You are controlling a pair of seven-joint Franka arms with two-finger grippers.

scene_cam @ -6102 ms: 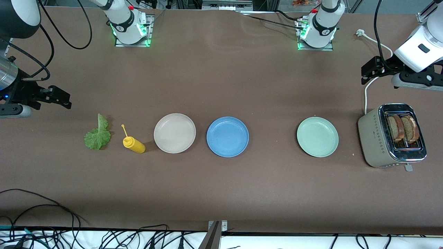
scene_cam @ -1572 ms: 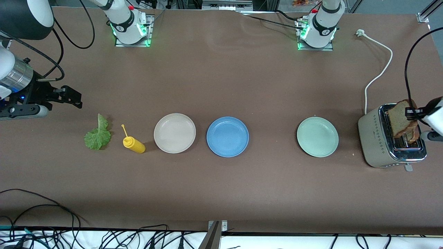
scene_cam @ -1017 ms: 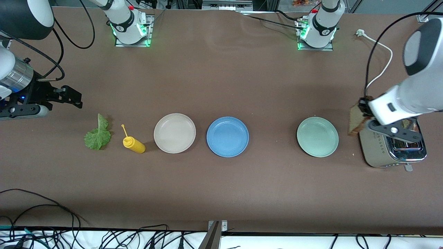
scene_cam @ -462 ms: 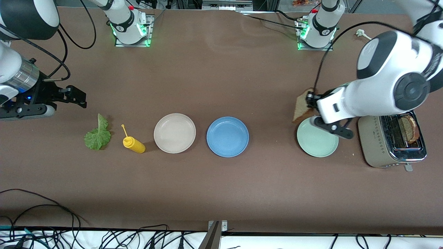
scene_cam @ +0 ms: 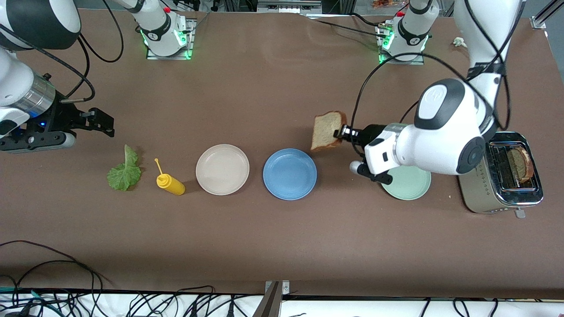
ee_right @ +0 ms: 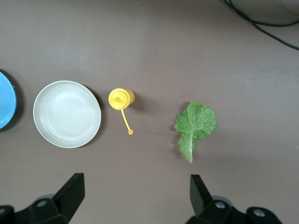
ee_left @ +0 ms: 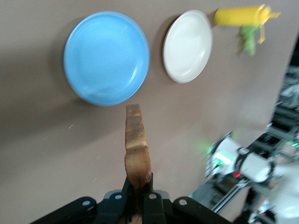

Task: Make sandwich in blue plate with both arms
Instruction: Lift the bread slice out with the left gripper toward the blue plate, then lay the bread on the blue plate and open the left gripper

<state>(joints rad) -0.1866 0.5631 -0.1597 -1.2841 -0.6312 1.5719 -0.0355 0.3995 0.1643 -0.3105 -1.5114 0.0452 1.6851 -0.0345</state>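
My left gripper is going to set the brown bread slice down flat and let go of it on the middle of the blue plate (scene_cam: 293, 174) (ee_left: 106, 60).
My left gripper (scene_cam: 340, 132) is shut on a brown bread slice (scene_cam: 327, 130) and holds it on edge in the air, over the table beside the blue plate (scene_cam: 289, 173). In the left wrist view the slice (ee_left: 137, 149) stands between the fingers, with the blue plate (ee_left: 106, 57) ahead. A second bread slice (scene_cam: 519, 164) sits in the toaster (scene_cam: 498, 174). The green lettuce leaf (scene_cam: 124, 171) lies flat toward the right arm's end. My right gripper (scene_cam: 103, 124) is open and empty, over the table above the lettuce (ee_right: 193, 127).
A beige plate (scene_cam: 222, 169) and a yellow squeeze bottle (scene_cam: 170, 183) lie between the lettuce and the blue plate. A pale green plate (scene_cam: 410, 185) is partly under my left arm. Cables hang along the table's near edge.
My left gripper lifted a bread slice out of the toaster and carried it past the green plate toward the blue plate. My right gripper drifted slightly toward the lettuce.
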